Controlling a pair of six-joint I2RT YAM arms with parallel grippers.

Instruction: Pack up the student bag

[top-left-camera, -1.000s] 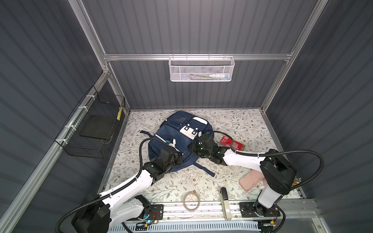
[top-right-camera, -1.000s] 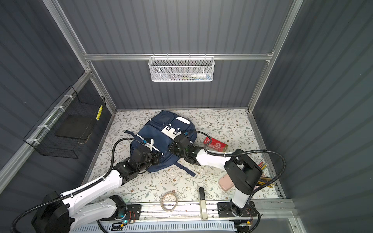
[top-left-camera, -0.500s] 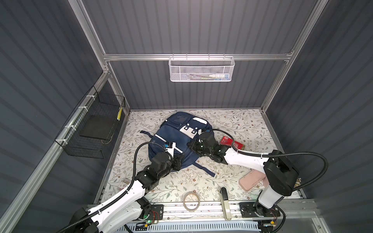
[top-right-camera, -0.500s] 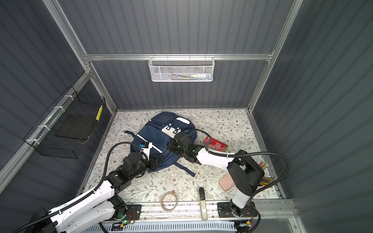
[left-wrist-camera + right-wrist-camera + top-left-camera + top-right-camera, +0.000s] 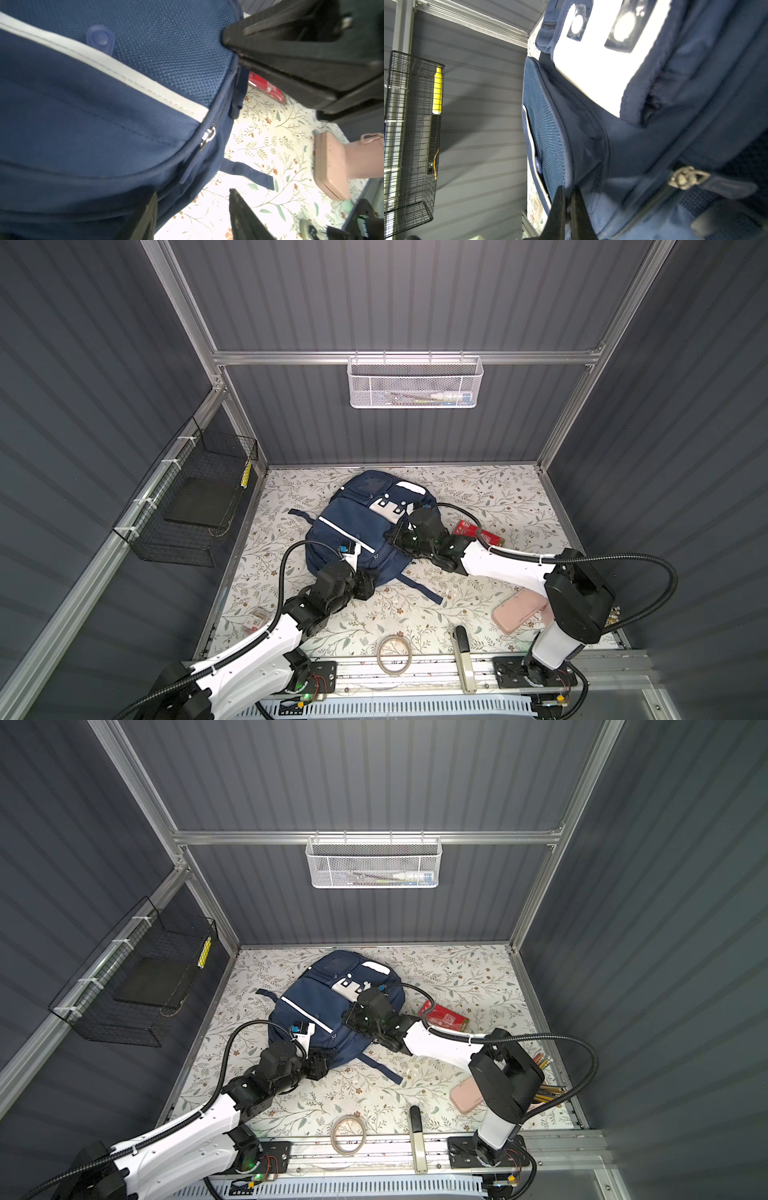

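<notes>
I should pinch the slider's fabric tab [image 5: 189, 168] with my left gripper before I pull the zip along, as the metal zip slider sits ahead of that gripper's open fingers.
The student bag [image 5: 353, 531] [image 5: 316, 1011], navy with white stripes and patches, lies flat in the middle of the floral floor in both top views. My left gripper [image 5: 192, 192] [image 5: 369, 588] stands open at the bag's near edge. One of its fingers [image 5: 149, 212] is against the fabric and nothing lies between the two. A metal zip slider [image 5: 206, 137] shows on the seam just ahead. My right gripper [image 5: 568, 190] [image 5: 394, 535] is shut, pinching the bag's edge beside the mesh pocket [image 5: 548, 133]. Another zip pull [image 5: 685, 178] lies close by.
A pink pencil case [image 5: 519, 610] lies near right, with pencils [image 5: 544, 1060] behind the right arm. A red packet [image 5: 469, 529] lies right of the bag. A tape roll [image 5: 395, 653], a black-handled tool [image 5: 461, 655] and a small box [image 5: 255, 618] line the front. Wire baskets [image 5: 187, 497] [image 5: 415, 383] hang on the walls.
My left gripper has opened and drawn back a little from the bag toward the near edge. The right gripper keeps its pinch in the same place.
</notes>
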